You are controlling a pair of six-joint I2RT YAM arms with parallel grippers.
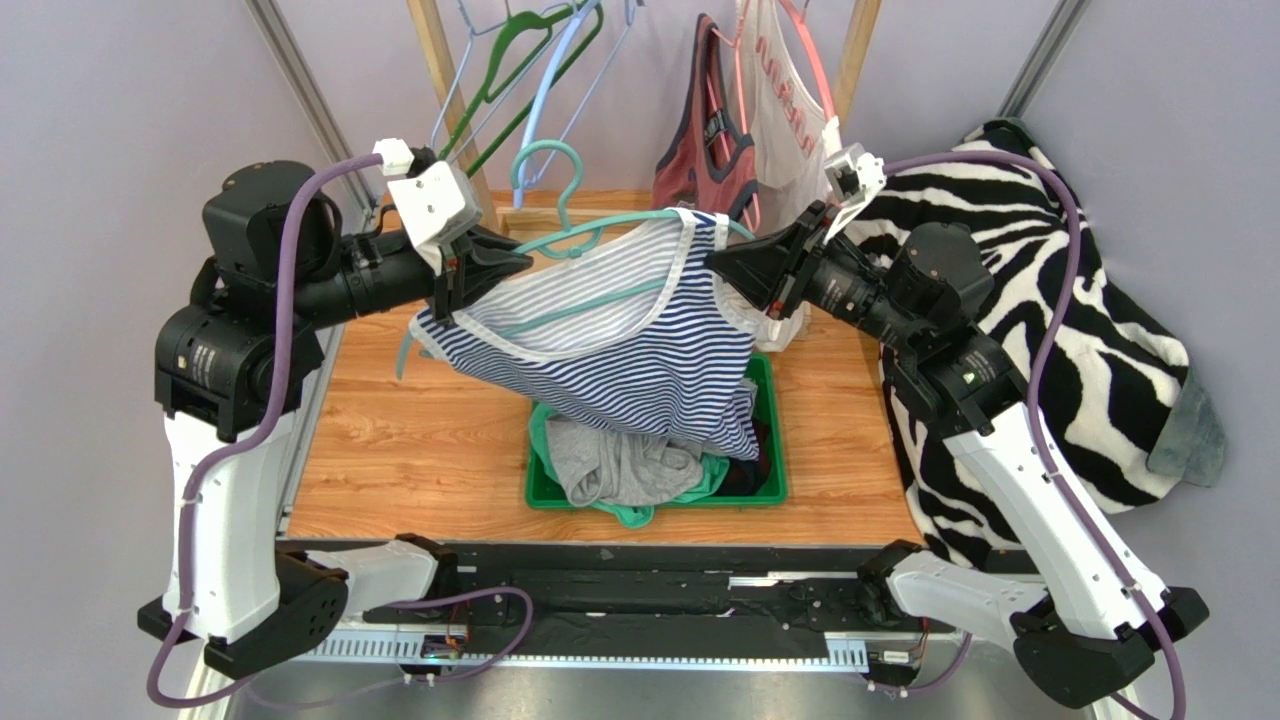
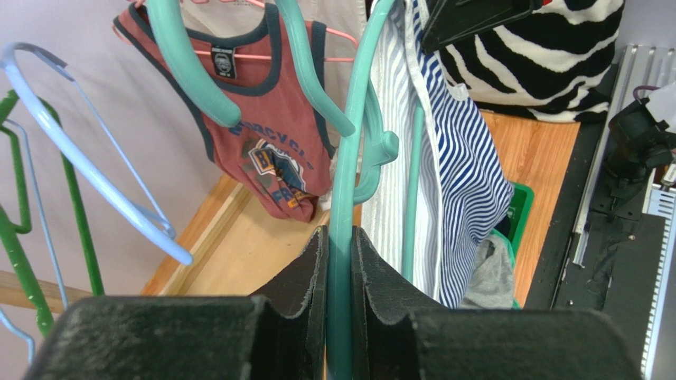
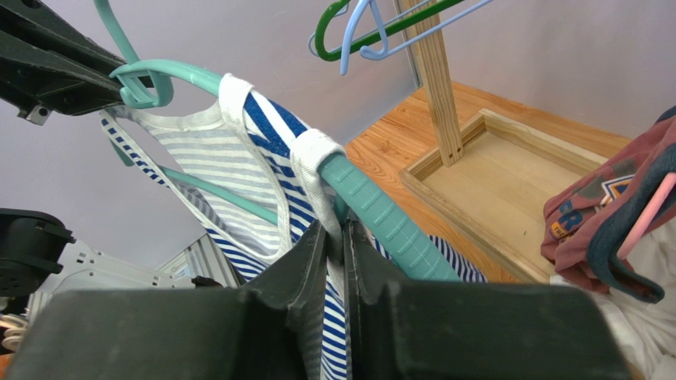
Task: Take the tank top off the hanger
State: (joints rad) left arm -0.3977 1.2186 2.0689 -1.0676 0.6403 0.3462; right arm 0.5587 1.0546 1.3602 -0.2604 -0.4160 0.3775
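The robot's right gripper pinches the strap tight against the hanger's inner bar, so it should open, back off and take the strap's white edge lower (image 1: 735, 306), clear of the hanger.
A blue-and-white striped tank top (image 1: 631, 338) hangs on a teal hanger (image 1: 579, 233) held up over the table. My left gripper (image 1: 504, 270) is shut on the hanger's left arm; in the left wrist view the teal bar (image 2: 339, 261) runs between the pads. My right gripper (image 1: 724, 267) is shut on the tank top's strap at the hanger's right end. In the right wrist view the white strap (image 3: 317, 170) loops over the teal hanger arm (image 3: 381, 218) and striped cloth is pinched between the fingers (image 3: 313, 261).
A green bin (image 1: 766, 488) holding grey and dark clothes sits under the tank top. Behind stands a wooden rack with empty green and blue hangers (image 1: 526, 68) and a red tank top (image 1: 706, 128). A zebra-striped cloth (image 1: 1052, 300) lies at the right.
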